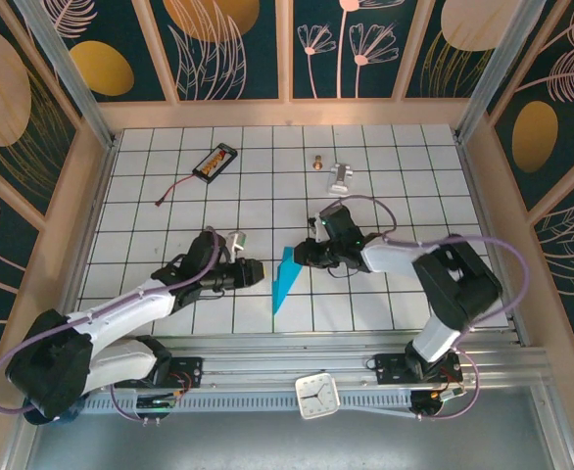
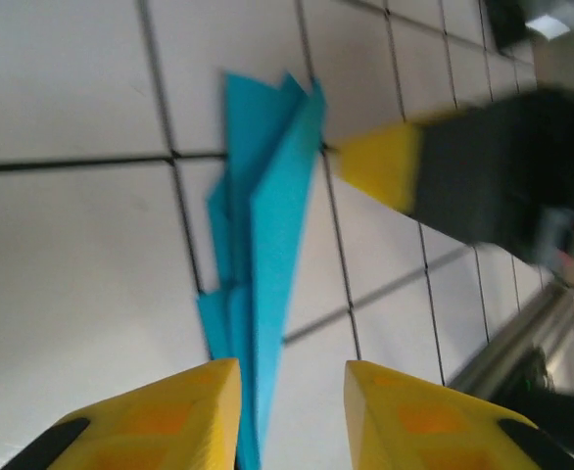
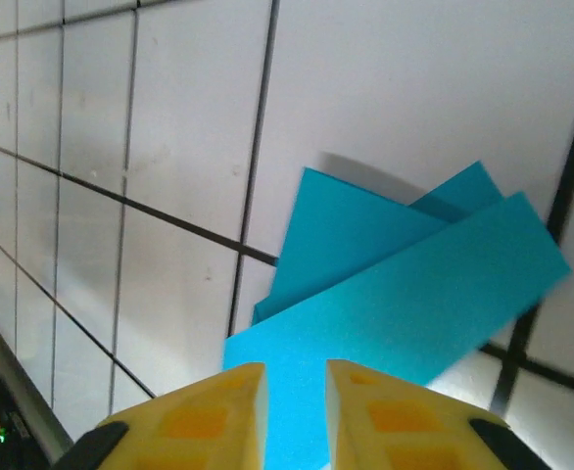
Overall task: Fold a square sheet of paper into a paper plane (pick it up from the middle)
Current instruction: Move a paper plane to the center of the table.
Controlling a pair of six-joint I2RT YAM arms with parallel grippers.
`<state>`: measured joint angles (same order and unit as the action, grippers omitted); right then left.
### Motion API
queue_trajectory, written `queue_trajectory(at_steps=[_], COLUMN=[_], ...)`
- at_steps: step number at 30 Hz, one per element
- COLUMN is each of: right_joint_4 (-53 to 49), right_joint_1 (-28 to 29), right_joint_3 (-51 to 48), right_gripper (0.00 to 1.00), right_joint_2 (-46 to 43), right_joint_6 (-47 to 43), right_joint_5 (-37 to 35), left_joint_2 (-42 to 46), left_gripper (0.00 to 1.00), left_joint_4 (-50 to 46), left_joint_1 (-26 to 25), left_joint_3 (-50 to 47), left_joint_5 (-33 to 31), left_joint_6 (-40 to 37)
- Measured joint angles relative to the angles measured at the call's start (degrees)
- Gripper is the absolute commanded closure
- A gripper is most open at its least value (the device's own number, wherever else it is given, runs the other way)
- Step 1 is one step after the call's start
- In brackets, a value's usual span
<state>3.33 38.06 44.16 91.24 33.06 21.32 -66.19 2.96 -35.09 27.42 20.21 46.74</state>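
Note:
I should open my right gripper's fingers, line them up with the paper plane and pinch its middle fold (image 1: pixel 285 278), because the plane's wide end lies at a slant to them.
The square sheet of paper lies folded as a slim teal-blue paper plane (image 1: pixel 285 279) on the white grid table, its point toward the near edge. My left gripper (image 1: pixel 260 272) is just left of it. In the left wrist view the plane (image 2: pixel 272 235) runs between the yellow fingers, close along the left one, and the gripper (image 2: pixel 292 377) is open. My right gripper (image 1: pixel 304 253) is at the plane's wide far end. In the right wrist view it (image 3: pixel 295 377) stands open by a narrow gap, with the plane's folded layers (image 3: pixel 405 294) under it.
A black battery pack (image 1: pixel 215 162) with a red wire lies at the back left. A silver metal piece (image 1: pixel 340 176) and a small brass part (image 1: pixel 317 162) lie at the back centre. A small clock (image 1: pixel 317 396) sits on the front rail. Wooden walls surround the table.

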Motion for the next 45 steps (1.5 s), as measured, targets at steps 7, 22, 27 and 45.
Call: queue_trajectory(at_steps=[7, 22, 27, 45], right_joint_4=[-13.0, -28.7, -31.3, -32.2], right_joint_1=[14.2, 21.1, 21.7, 21.7], right_joint_3=[5.4, 21.1, 21.2, 20.1], right_gripper=[0.28, 0.25, 0.35, 0.6], right_joint_2=[-4.1, 16.1, 16.1, 14.2], right_joint_6=[9.4, 20.1, 20.5, 20.5], right_joint_5=[-20.3, -40.4, -42.3, -43.8], left_joint_2=[-0.8, -3.8, -4.7, -8.2], left_gripper=[0.56, 0.55, 0.55, 0.55], left_joint_4=[3.2, 9.6, 10.6, 11.6], left_joint_1=[5.9, 6.5, 6.5, 6.5], left_joint_3=[-4.3, -6.9, -6.9, -6.9], left_joint_5=[-3.0, -0.2, 0.5, 2.5], left_joint_6=[3.8, 4.7, 5.0, 5.4])
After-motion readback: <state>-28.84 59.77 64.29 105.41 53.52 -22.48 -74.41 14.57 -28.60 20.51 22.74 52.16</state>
